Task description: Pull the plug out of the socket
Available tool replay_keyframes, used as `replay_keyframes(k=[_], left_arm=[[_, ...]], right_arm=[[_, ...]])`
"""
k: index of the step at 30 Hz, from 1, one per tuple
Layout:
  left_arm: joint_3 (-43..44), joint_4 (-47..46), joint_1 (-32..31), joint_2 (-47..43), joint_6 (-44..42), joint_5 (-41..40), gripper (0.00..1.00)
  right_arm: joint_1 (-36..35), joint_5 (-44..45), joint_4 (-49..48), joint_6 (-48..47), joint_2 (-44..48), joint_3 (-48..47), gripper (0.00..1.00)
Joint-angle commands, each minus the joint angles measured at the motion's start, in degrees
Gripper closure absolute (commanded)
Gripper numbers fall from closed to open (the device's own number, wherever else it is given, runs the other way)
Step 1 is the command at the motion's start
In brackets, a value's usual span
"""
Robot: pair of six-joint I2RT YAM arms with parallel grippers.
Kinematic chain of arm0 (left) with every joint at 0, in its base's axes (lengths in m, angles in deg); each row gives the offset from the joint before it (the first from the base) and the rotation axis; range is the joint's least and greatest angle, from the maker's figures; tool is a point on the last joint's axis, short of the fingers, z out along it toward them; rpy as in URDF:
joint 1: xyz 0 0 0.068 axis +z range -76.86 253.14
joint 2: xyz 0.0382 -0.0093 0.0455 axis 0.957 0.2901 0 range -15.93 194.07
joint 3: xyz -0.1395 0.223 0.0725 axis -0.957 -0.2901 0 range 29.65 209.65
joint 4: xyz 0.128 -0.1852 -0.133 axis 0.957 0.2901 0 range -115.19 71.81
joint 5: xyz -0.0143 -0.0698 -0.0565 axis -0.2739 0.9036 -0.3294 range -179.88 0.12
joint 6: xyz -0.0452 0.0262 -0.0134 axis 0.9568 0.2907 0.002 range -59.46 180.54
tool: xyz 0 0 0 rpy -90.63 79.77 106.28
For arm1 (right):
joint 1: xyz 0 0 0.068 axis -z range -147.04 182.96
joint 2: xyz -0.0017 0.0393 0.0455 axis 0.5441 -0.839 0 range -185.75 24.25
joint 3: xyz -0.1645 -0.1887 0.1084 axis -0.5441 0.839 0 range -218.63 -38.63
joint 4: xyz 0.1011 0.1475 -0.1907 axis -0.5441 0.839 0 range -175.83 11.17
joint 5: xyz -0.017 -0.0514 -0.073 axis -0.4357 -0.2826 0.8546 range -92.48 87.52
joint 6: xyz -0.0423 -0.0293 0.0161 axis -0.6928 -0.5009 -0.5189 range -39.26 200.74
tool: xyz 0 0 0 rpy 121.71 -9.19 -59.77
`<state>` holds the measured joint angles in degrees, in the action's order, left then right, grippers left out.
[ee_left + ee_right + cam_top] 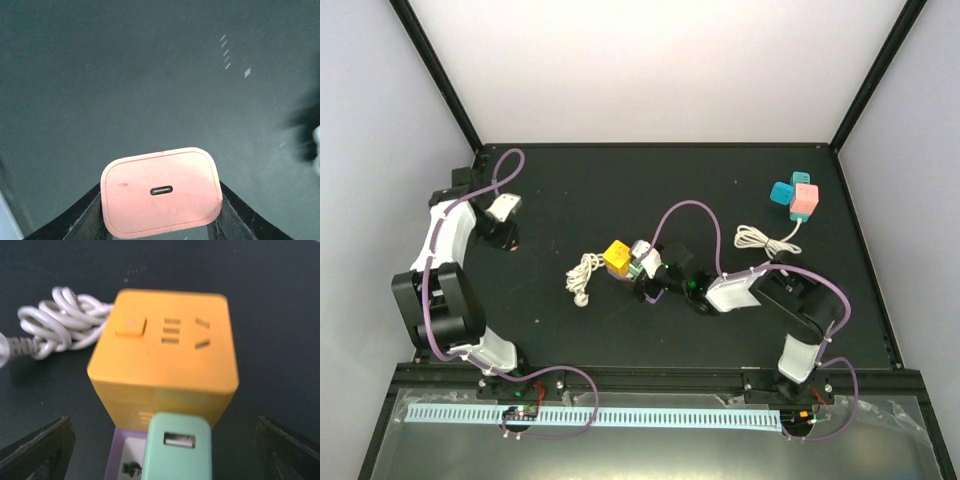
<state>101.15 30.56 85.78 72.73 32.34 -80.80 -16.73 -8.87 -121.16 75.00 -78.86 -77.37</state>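
Observation:
I need to use my left gripper to release the pink plug on the bare table (500, 269), between the side bar and the white coiled cable.
A yellow cube socket (165, 360) lies mid-table, also in the top view (616, 256). A mint green plug (177, 452) sits against its near face, with a purple power strip beneath it. My right gripper (165, 445) is open, its fingers (42, 447) wide on either side of the green plug and not touching it; in the top view it (655, 273) is just right of the socket. My left gripper (161, 222) is shut on a pink plug (161, 190) above bare table at the far left (505, 212).
A white coiled cable (582, 275) lies left of the yellow socket. A teal cube socket (785, 191) with a pink plug (806, 202) and a white cable (760, 240) sits at the back right. The black table's edges are framed by rails.

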Motion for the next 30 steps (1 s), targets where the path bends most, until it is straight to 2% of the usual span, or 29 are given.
replay_keyframes(k=[1, 9, 17, 30], left_arm=[[0.3, 7.3, 4.3, -0.2, -7.5, -5.0, 0.79], [-1.1, 7.4, 7.1, 6.2, -11.8, -12.6, 0.76], [1.6, 7.7, 7.3, 14.1, -10.7, -13.5, 0.73], [4.0, 6.7, 7.3, 21.0, -9.6, -11.7, 0.52]], right_arm=[[0.2, -1.9, -1.1, -1.2, 4.1, -0.1, 0.0], [0.2, -2.7, 1.8, -1.9, 7.4, -1.0, 0.0], [0.3, -3.8, 3.8, -1.8, 13.9, 0.7, 0.0], [0.4, -5.3, 11.3, -3.1, 20.1, -0.2, 0.0]])
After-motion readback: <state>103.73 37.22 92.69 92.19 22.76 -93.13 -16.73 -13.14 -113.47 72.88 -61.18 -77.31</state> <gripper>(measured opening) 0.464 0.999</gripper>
